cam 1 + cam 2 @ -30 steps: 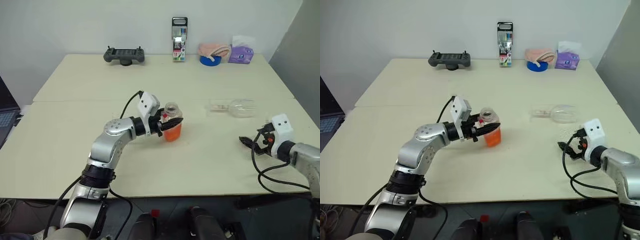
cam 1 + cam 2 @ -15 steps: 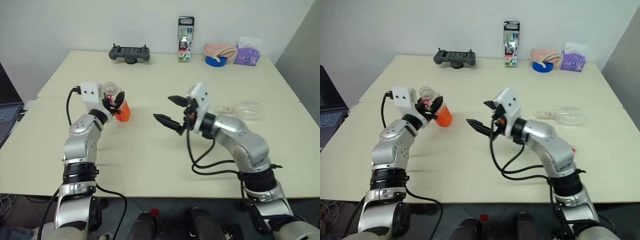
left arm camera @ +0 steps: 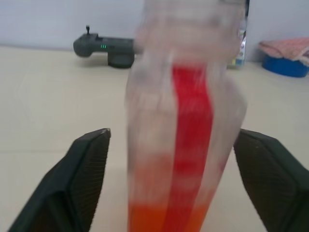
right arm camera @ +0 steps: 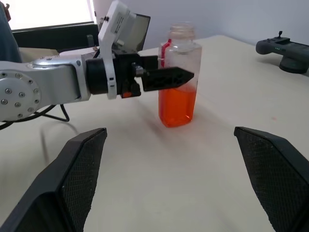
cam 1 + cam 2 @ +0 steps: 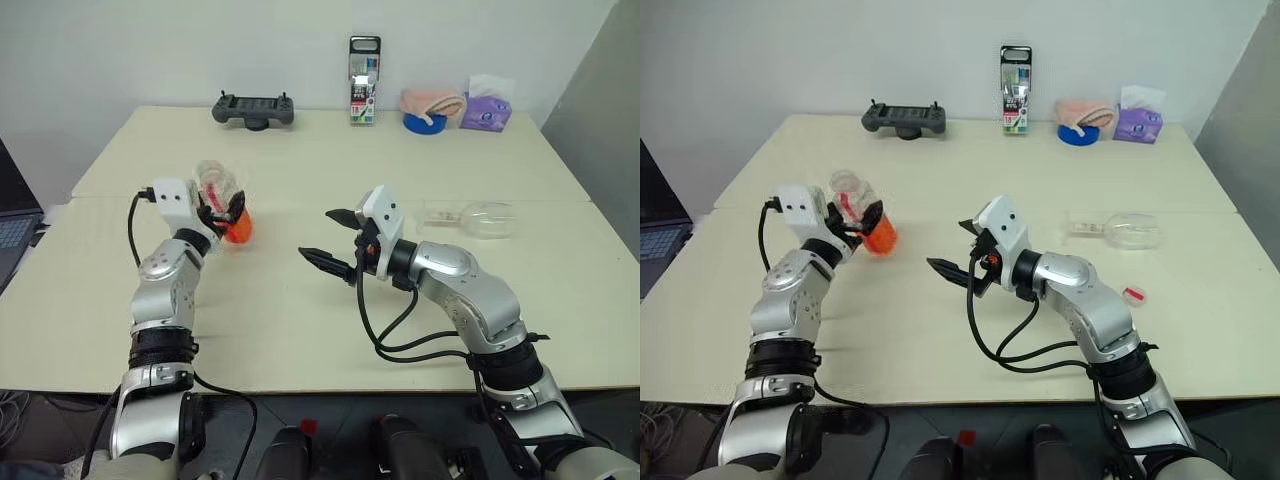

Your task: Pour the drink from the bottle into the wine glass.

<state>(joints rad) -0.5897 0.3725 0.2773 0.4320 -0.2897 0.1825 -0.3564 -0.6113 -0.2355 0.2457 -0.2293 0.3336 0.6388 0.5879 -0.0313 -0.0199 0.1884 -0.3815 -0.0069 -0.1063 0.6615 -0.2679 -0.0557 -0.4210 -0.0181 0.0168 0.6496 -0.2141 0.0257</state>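
Note:
The wine glass's stem (image 5: 446, 217), between its bowl and its base, is the next place my right gripper needs to go to and close on.
The bottle (image 4: 177, 77) stands uncapped on the left half of the table (image 5: 330, 160), with the orange-red drink (image 4: 176, 107) filling its lower part. My left gripper (image 5: 230, 207) is open around it, one black finger (image 3: 87, 169) on each side and a gap showing beside the bottle (image 3: 183, 145). At the table's middle my right gripper (image 5: 316, 234) is open and empty, pointing left toward the bottle. The wine glass (image 5: 470, 217) lies on its side to the right, behind my right arm.
Along the far edge sit a black controller (image 5: 252, 108), a tall marker pack (image 5: 362, 80), a pink cloth on a blue roll (image 5: 428, 105) and a purple tissue pack (image 5: 483, 108). A small red-and-white piece (image 5: 1133, 294) lies at the right. A laptop (image 5: 15, 225) is at the left.
My left arm carried the bottle from the middle to the left side, and its fingers have spread off it. My right arm swung in from the right edge to the middle.

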